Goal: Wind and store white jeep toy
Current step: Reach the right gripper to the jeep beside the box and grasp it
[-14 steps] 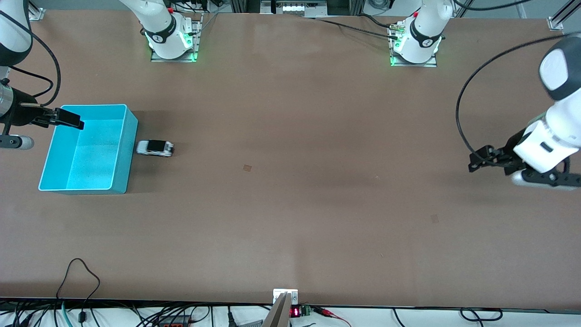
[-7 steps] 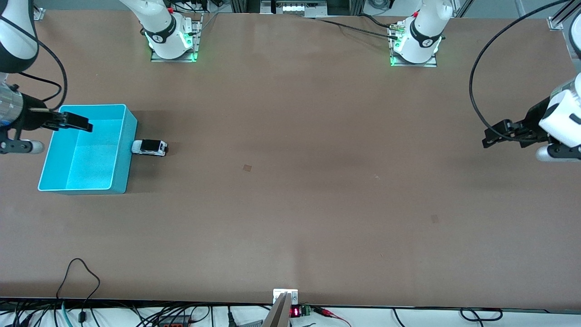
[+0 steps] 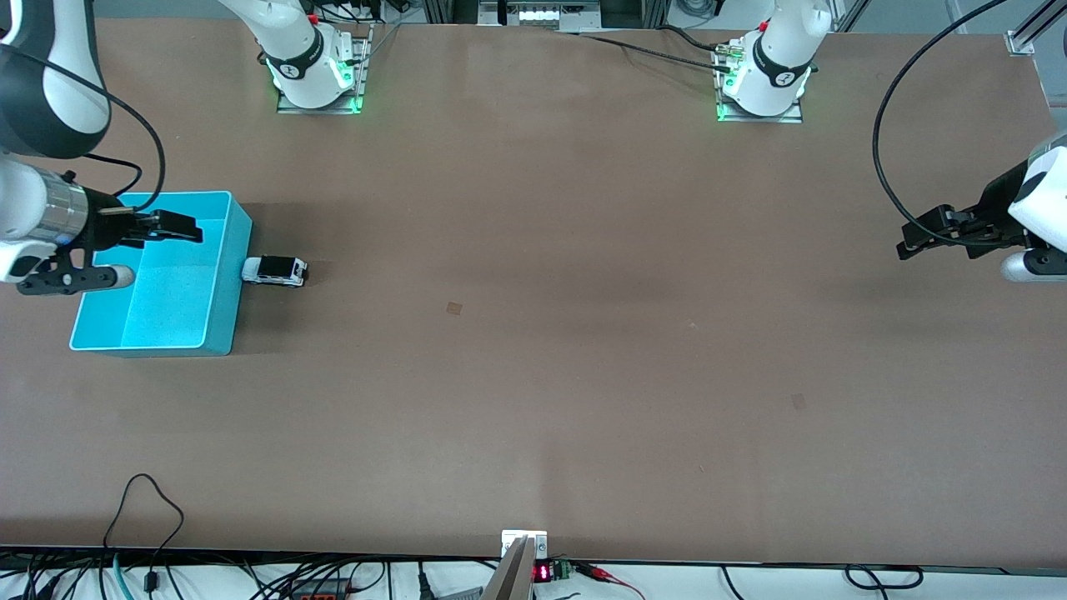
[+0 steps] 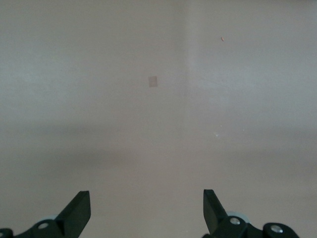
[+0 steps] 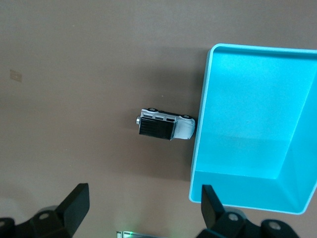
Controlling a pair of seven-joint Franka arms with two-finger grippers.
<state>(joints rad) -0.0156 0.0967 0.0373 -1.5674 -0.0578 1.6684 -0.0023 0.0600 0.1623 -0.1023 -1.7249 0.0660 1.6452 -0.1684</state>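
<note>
My right gripper will close across the white jeep toy, putting a finger on each long side of its black roof (image 3: 278, 268) (image 5: 157, 127).
The white jeep toy (image 3: 275, 271) with its black roof stands on the table, its nose against the outer wall of the teal bin (image 3: 167, 300) on the side toward the left arm. My right gripper (image 3: 190, 229) hangs open and empty over the bin, short of the jeep. In the right wrist view the jeep (image 5: 163, 126) lies beside the bin (image 5: 247, 114), ahead of the open right gripper (image 5: 143, 192). My left gripper (image 3: 910, 240) is open and empty above bare table at the left arm's end; in the left wrist view, below the left gripper (image 4: 146, 195), there is only tabletop.
Two small tape marks (image 3: 453, 307) (image 3: 798, 401) lie on the brown table. Both arm bases (image 3: 317, 75) (image 3: 763, 83) stand along the table edge farthest from the front camera. Cables (image 3: 150, 517) trail over the edge nearest to it.
The jeep rolled a short way toward the bin and stopped against its wall. My right gripper moved across the bin toward the jeep. The left arm drew back toward its end of the table.
</note>
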